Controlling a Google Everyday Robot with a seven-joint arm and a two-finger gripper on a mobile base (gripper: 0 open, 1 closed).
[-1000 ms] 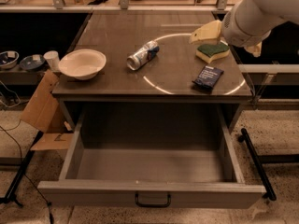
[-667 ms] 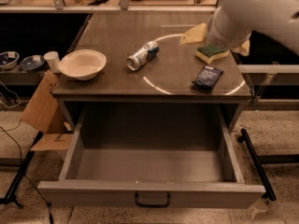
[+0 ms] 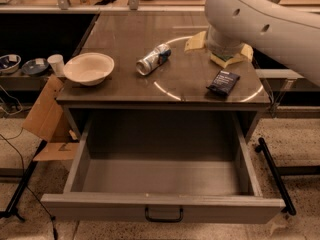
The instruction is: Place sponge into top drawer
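The robot's gripper needs to close on the sides of the sponge (image 3: 224, 59), just behind the dark blue packet on the tabletop.
The sponge (image 3: 220, 61) lies on the tabletop at the back right; only a sliver of its yellow edge shows under my arm. My gripper (image 3: 220, 47) is down over it, mostly hidden by the wrist. Its pale fingers (image 3: 195, 42) stand spread on either side of the sponge, open. The top drawer (image 3: 150, 206) is pulled fully out below the tabletop, with nothing in it. Its dark handle sits at the centre of the front panel.
A can (image 3: 153, 59) lies mid-table, a white bowl (image 3: 88, 68) at the left edge, and a dark blue packet (image 3: 223, 82) in front of the sponge. A cardboard box (image 3: 47, 114) leans at the left. A black bar (image 3: 275, 174) runs along the drawer's right.
My arm has swung left and down over the sponge. The sponge, plainly visible a second ago, is now almost covered by the wrist. Nothing else has moved.
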